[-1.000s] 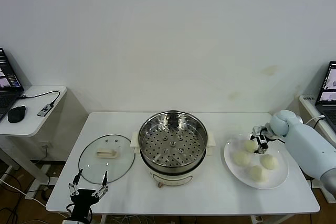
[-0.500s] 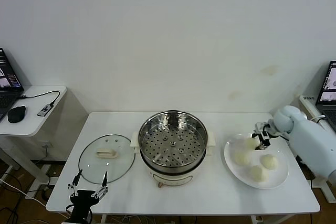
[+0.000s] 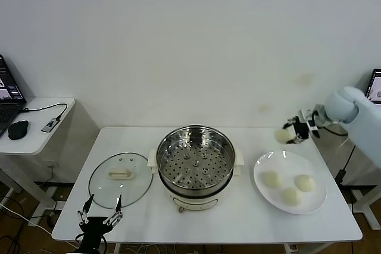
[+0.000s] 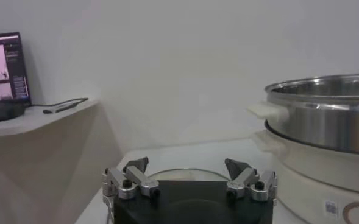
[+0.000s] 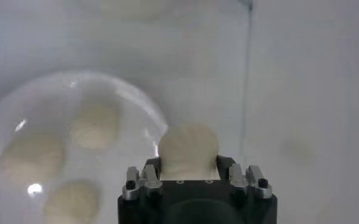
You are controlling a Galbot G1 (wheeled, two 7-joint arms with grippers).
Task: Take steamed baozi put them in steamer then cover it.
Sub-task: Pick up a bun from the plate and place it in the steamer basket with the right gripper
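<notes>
The robot's right gripper should release the baozi on the far part of the shiny steel steamer's holed bottom (image 3: 194,144).
My right gripper (image 3: 288,133) is shut on one cream-white steamed baozi (image 3: 282,135), holding it in the air above the plate's far edge; the right wrist view shows that baozi (image 5: 188,151) pinched between the fingers of the right gripper (image 5: 188,167). Three more baozi (image 3: 290,195) lie on the white plate (image 3: 315,203), also seen from above as pale baozi (image 5: 94,125). The shiny steel steamer (image 3: 195,157) stands empty at the table's middle. The glass cover (image 3: 121,179) lies flat to its left. My left gripper (image 3: 100,213) hangs open at the table's front left edge; its wrist view shows the left gripper (image 4: 189,176) empty.
A side table (image 3: 41,138) at the far left holds a mouse (image 3: 18,128), a laptop and a cable. Another laptop (image 3: 375,85) shows at the far right. The steamer's wall (image 4: 325,112) rises close beside the left gripper.
The right gripper has lifted one baozi off the plate and raised it up and back. Three baozi stay on the plate. The left arm has not moved.
</notes>
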